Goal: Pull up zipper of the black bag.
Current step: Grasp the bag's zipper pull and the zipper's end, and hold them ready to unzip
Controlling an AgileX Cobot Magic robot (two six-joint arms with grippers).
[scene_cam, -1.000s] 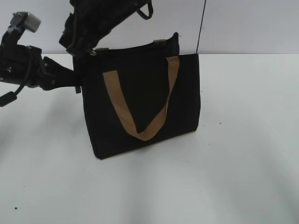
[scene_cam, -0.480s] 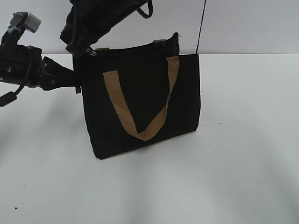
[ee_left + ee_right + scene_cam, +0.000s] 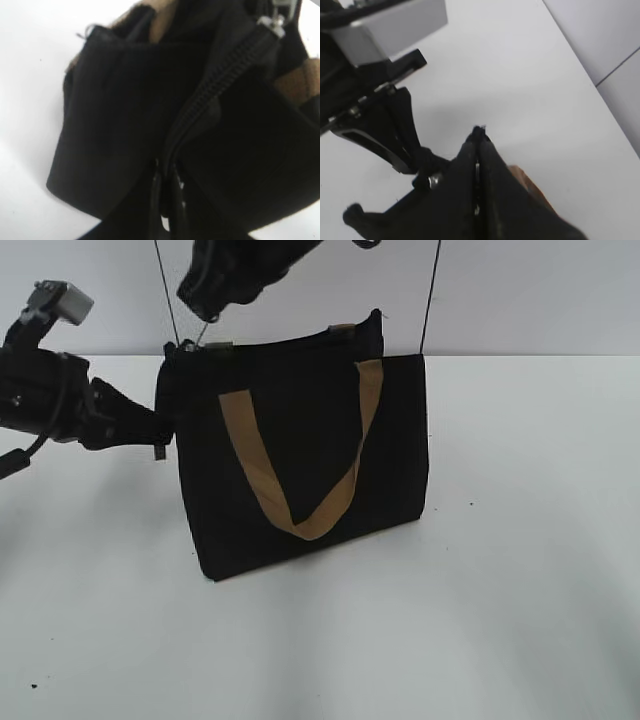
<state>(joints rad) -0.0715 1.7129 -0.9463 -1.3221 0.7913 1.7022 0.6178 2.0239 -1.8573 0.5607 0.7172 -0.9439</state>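
Note:
My right gripper will let go of the pull tab, which will release it by the tan handle's top end [image 3: 357, 349] farthest from my left gripper.
The black bag [image 3: 300, 440] stands upright on the white table, tan handle [image 3: 300, 525] hanging on its front. The zipper [image 3: 220, 80] runs shut from my left gripper to the silvery slider [image 3: 272, 22]. My left gripper [image 3: 163, 435] is shut on the zipper's end at the bag's left corner, as the left wrist view shows [image 3: 167, 190]. My right gripper [image 3: 205, 310] hangs just above the top left corner, fingers together [image 3: 478, 145]. The small pull tab [image 3: 203, 335] stands up to its tips. It is pinched between them. The slider also shows in the right wrist view [image 3: 435, 179].
The white table [image 3: 500, 590] spreads round the bag, with a grey wall [image 3: 540, 290] behind it. The left arm and its silver camera box [image 3: 60, 302] sit at the bag's left, and also show in the right wrist view [image 3: 385, 25].
My right gripper has risen and moved right, off the bag's top left corner. The slider stays near that corner. The left gripper and the bag have hardly moved.

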